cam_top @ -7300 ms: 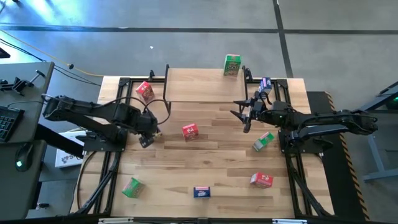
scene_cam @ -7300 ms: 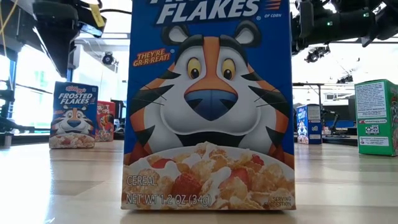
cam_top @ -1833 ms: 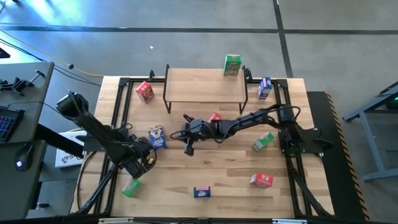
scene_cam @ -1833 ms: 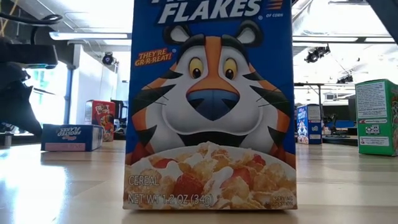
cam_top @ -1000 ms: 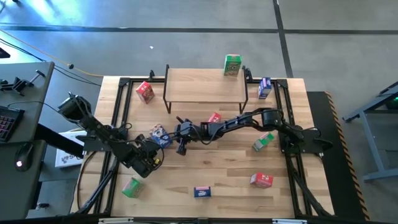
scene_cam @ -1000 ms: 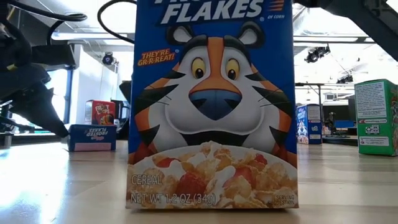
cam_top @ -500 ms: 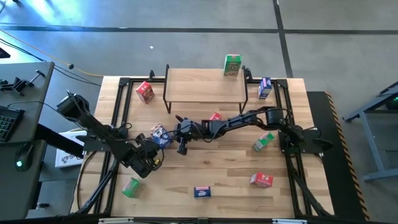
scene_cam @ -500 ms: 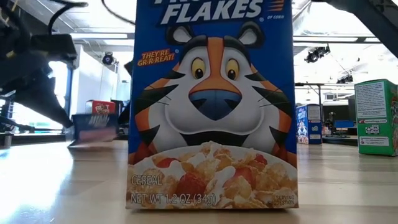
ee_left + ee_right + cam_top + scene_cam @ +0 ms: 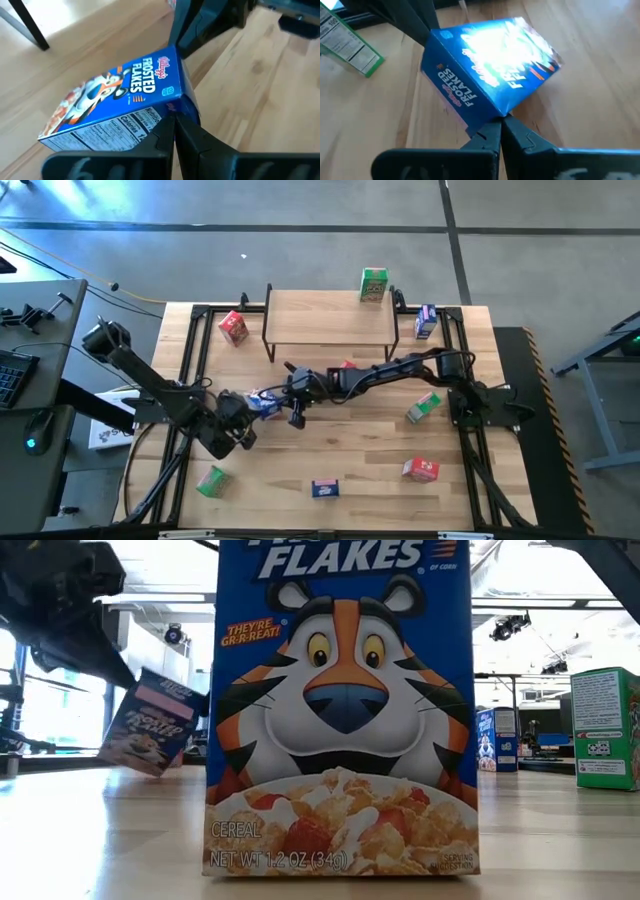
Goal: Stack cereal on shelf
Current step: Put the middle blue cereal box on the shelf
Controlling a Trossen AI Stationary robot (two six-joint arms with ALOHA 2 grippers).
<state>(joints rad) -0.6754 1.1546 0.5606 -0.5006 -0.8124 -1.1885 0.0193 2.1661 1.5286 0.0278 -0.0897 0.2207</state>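
Observation:
I will use my right gripper to put the blue cereal box down on the table [image 9: 284,402] in front of the shelf leg nearest my left gripper.
A small blue cereal box [image 9: 265,401] hangs tilted just above the table's middle left, between my two shut grippers. My left gripper [image 9: 249,404] is at its left end, and my right gripper [image 9: 287,396] reaches across the table from the right to the box. The low view shows this box [image 9: 150,726]'s lower corner just off the wood. The shelf [image 9: 330,318] stands at the far middle on its black legs, with a green cereal box [image 9: 373,284] upright on its far right edge. My left gripper touches the box with its shut fingertips [image 9: 170,131] at the corner [image 9: 167,111] where the printed side panel meets the end flap, coming from the table's left and slanting down. My right gripper sets its shut fingertips [image 9: 496,131] against the box's lower corner [image 9: 495,115] from the table's right, slanting down. The box hangs tilted between the two tips, its lower corner just above the table.
Other cereal boxes lie around: red [image 9: 232,327] left of the shelf, blue [image 9: 425,320] right of it, red [image 9: 346,366] behind my right arm, green [image 9: 424,406], red [image 9: 420,469], blue [image 9: 323,488] and green [image 9: 212,480] toward the near edge.
Both grippers have come up, shut. The blue box between them lay flat on the table and now hangs tilted, lifted clear of the wood.

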